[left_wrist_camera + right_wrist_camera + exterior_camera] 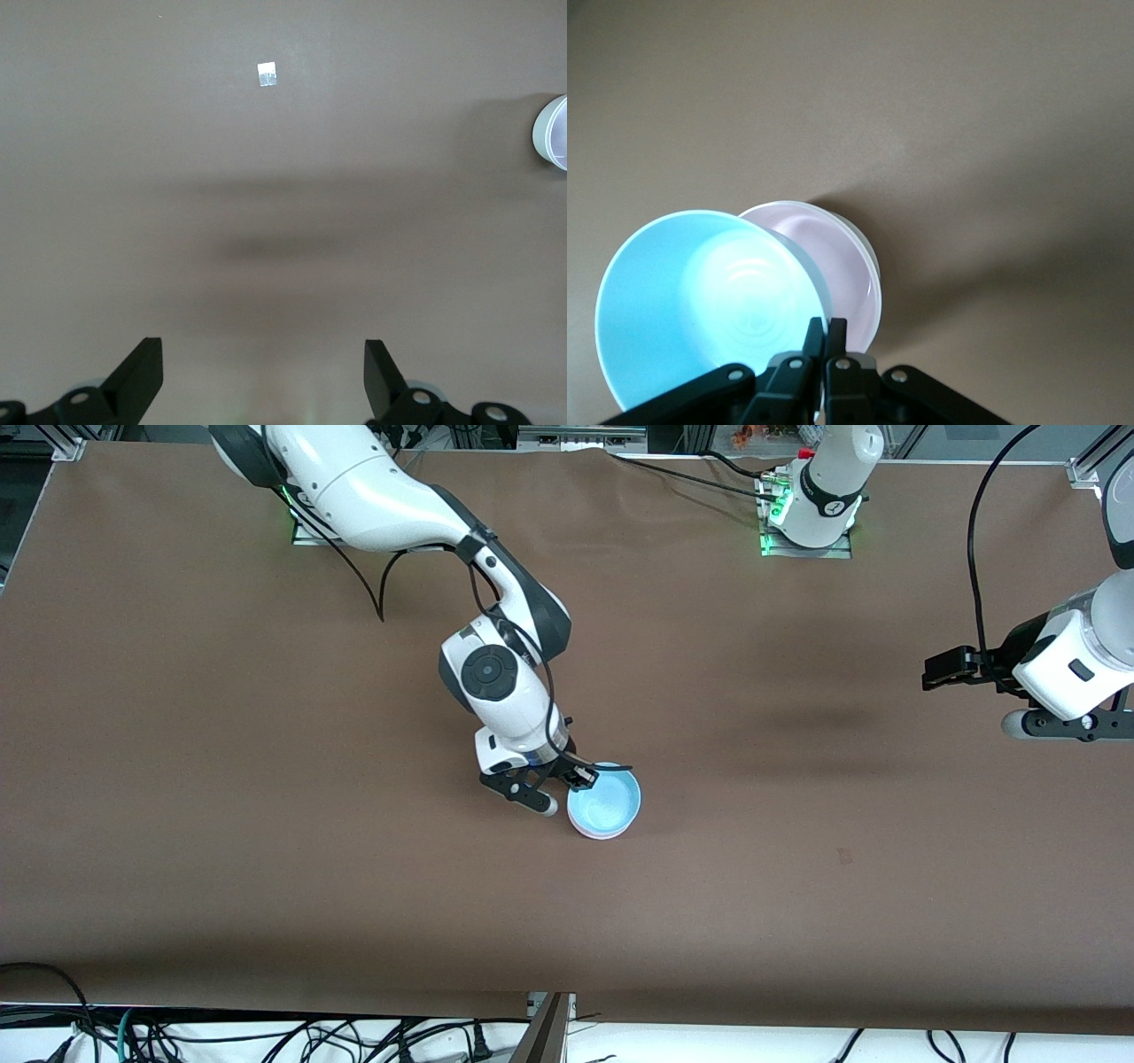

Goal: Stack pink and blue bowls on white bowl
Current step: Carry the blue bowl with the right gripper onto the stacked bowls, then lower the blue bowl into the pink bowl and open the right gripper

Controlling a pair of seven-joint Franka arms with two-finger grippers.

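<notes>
Next, my right gripper puts the light blue bowl down and lets go of it inside the pale pink bowl nested in the white bowl (602,806) (813,279).
My right gripper (576,778) is shut on the rim of the light blue bowl (604,799). It holds the bowl tilted over the pale pink bowl (837,257), which sits nested in the white bowl (866,248) near the table's middle. In the front view only a pale rim (592,833) of that stack shows under the blue bowl. In the right wrist view the fingers (825,326) pinch the blue bowl's (700,301) rim. I cannot tell whether the blue bowl touches the pink one. My left gripper (935,673) waits open and empty above the left arm's end of the table (263,363).
The brown table cover (266,824) is bare around the stack. A small pale tape square (267,74) lies on it toward the left arm's end. The edge of the bowl stack (554,133) shows in the left wrist view. Cables run along the table's near edge.
</notes>
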